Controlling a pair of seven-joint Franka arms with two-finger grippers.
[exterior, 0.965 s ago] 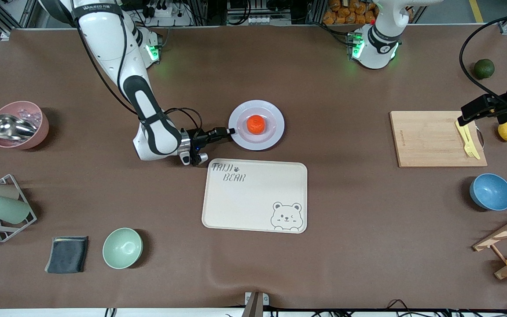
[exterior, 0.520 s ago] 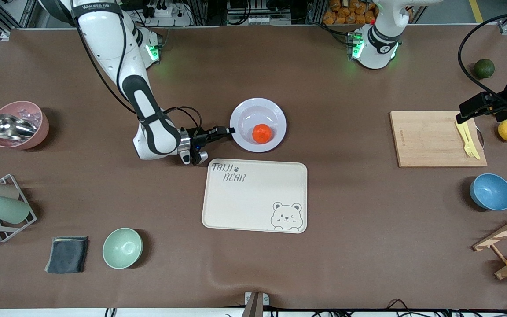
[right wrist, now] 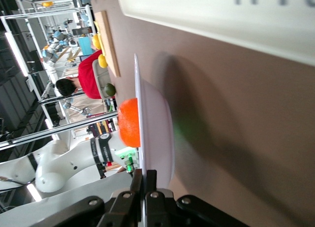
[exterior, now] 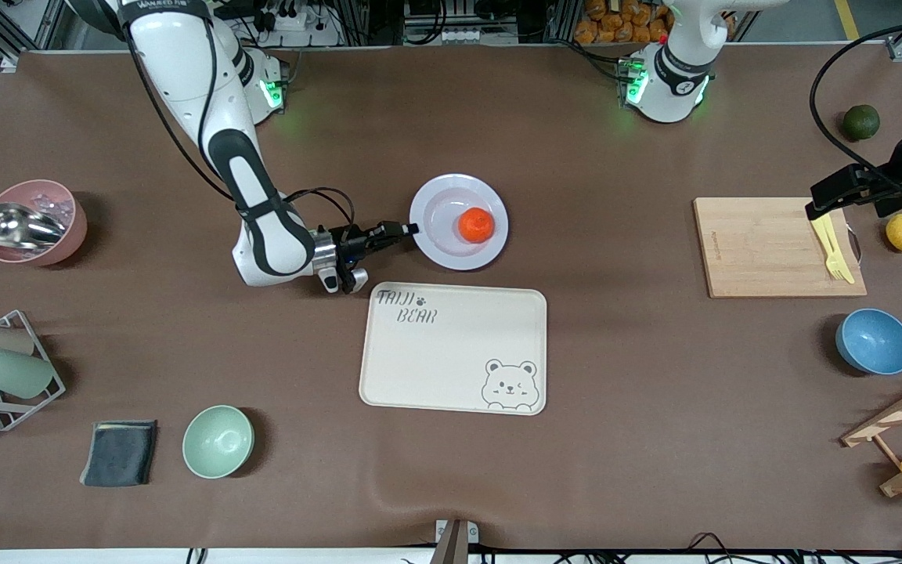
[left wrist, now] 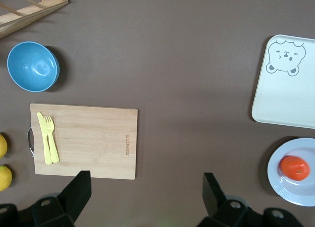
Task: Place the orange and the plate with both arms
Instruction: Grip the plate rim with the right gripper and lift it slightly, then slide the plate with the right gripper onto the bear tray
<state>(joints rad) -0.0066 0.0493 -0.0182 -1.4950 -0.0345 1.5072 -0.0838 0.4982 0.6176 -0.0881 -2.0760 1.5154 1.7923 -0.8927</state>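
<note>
The lavender plate, now lifted off the table, is to go on the cream bear tray point(exterior: 448, 342), between the lettering and the bear. Next, I let go of it there with my right gripper.
The pale lavender plate point(exterior: 451, 243) is lifted off the table just past the bear tray's edge toward the robots. The orange point(exterior: 476, 224) lies in its well, toward the left arm's end. My right gripper point(exterior: 412, 229) is shut on the plate's rim at the right arm's end. In the right wrist view the fingers point(right wrist: 136, 180) pinch the rim of the plate point(right wrist: 152, 128) and the orange point(right wrist: 128, 122) shows over the rim. My left gripper point(left wrist: 146, 187) is open and empty, high over the cutting board's end of the table; the plate point(left wrist: 295, 187) and orange point(left wrist: 294, 168) show far off.
The cream bear tray point(exterior: 452, 347) lies just nearer the camera than the plate. A wooden cutting board point(exterior: 772, 247) with a yellow fork point(exterior: 830, 247), a lemon point(exterior: 900, 232), a dark green fruit point(exterior: 860, 121) and a blue bowl point(exterior: 874, 341) are at the left arm's end. A green bowl point(exterior: 218, 441) sits nearer the camera.
The plate has been raised and tilted in my right gripper, and the orange rolled from the middle of the well toward the left arm's end. My left arm has drifted slightly.
</note>
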